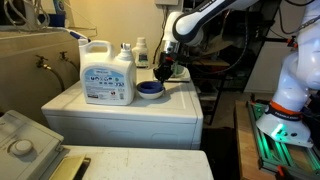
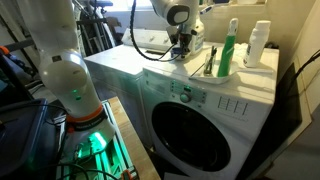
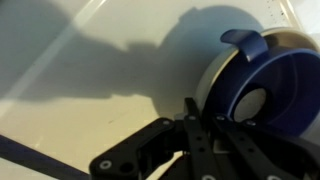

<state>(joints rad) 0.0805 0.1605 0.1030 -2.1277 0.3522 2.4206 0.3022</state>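
Next, my gripper puts the dark blue bowl down on the nearer white top (image 1: 147,169), in front of the detergent jug's washer.
A dark blue bowl (image 1: 150,91) lies on the white top of a washing machine (image 1: 120,112), just right of a large white detergent jug (image 1: 108,75). My gripper (image 1: 166,72) is at the bowl's right edge. In the wrist view the bowl (image 3: 265,80) fills the upper right with its opening toward the camera. My two fingers (image 3: 205,125) stand close together with the bowl's rim running between them, so they look shut on the rim. In an exterior view the gripper (image 2: 183,52) is low over the washer top and hides the bowl.
A green bottle (image 2: 230,50) and a white bottle (image 2: 258,45) stand at the back of the washer top. Small bottles (image 1: 141,50) stand behind the jug. A utility sink (image 1: 20,60) is beside the washer. The washer door (image 2: 190,125) faces forward.
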